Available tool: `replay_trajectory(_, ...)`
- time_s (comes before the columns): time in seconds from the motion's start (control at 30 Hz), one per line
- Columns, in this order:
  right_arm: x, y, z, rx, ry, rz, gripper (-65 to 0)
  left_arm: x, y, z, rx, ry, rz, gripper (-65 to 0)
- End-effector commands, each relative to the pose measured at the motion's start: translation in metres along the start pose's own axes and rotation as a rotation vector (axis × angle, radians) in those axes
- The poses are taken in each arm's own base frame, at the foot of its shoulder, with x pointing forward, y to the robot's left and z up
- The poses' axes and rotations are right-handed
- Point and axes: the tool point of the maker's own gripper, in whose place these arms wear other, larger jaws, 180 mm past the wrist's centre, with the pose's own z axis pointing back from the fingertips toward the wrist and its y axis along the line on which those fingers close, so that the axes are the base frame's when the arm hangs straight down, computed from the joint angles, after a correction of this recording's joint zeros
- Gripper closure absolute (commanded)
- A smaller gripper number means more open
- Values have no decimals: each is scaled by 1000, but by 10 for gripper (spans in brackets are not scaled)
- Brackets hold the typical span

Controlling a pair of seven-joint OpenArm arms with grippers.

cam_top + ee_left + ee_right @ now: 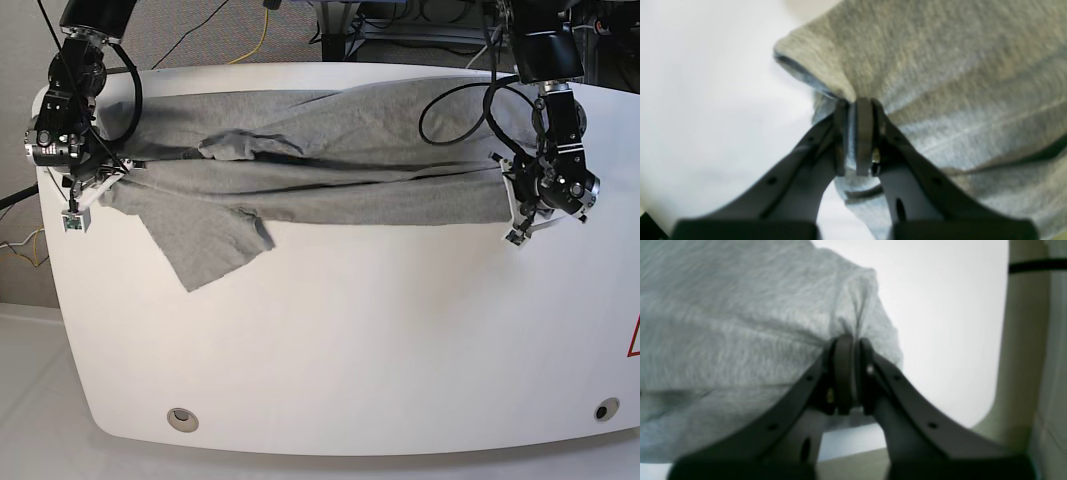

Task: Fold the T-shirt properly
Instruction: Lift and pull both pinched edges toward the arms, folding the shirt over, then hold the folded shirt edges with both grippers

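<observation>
Next, my right gripper lets go of the pinched T-shirt end slightly inward on the table [152,160], behind the sleeve that spreads toward the front.
The grey T-shirt [330,170] lies in a long, wrinkled band across the far half of the white table [380,340], stretched between both grippers. One sleeve [210,245] spreads toward the front on the left side. My left gripper [508,192] is at the band's right end. In the left wrist view it [855,103] is shut on a bunched fold of the T-shirt [940,66]. My right gripper [105,180] is at the band's left end. The right wrist view shows it [848,340] shut on a pinch of the T-shirt [740,323].
Black cables [460,95] loop from the right-hand arm over the shirt's far edge. Two round holes [181,418] [600,410] sit near the table's front edge. A red mark [633,340] is at the right rim. A black post [1023,356] stands beyond the table.
</observation>
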Motion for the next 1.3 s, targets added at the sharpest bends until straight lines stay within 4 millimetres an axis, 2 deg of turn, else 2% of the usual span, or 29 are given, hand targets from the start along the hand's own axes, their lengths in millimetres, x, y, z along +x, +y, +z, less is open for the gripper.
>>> replay_trajectory(0.0,2,-6,3,-32,-15,3,-40,5,18,9,49,-14,-5,-29)
replay_trajectory(0.23,-13,-12,0,-75,24,17,-40,1,18,8,48,-6,-4,-29)
replay_trajectory(0.37,-19,-5,-3,-66,39,7,-40,-7,23,9,58,13,-10,-29)
replay_trajectory(0.53,-27,-6,-18,-71,76,-8,-40,-10,22,8,55,18,-11,-29)
replay_trajectory(0.77,-39,8,-43,-36,99,28,-40,-19,14,4,39,36,-14,-29)
replay_trajectory(0.93,-41,18,-47,-14,99,9,-40,-21,12,3,33,41,-15,-29)
replay_trajectory(1.27,-41,19,-48,-11,101,7,-40,-20,7,2,25,39,-12,-29)
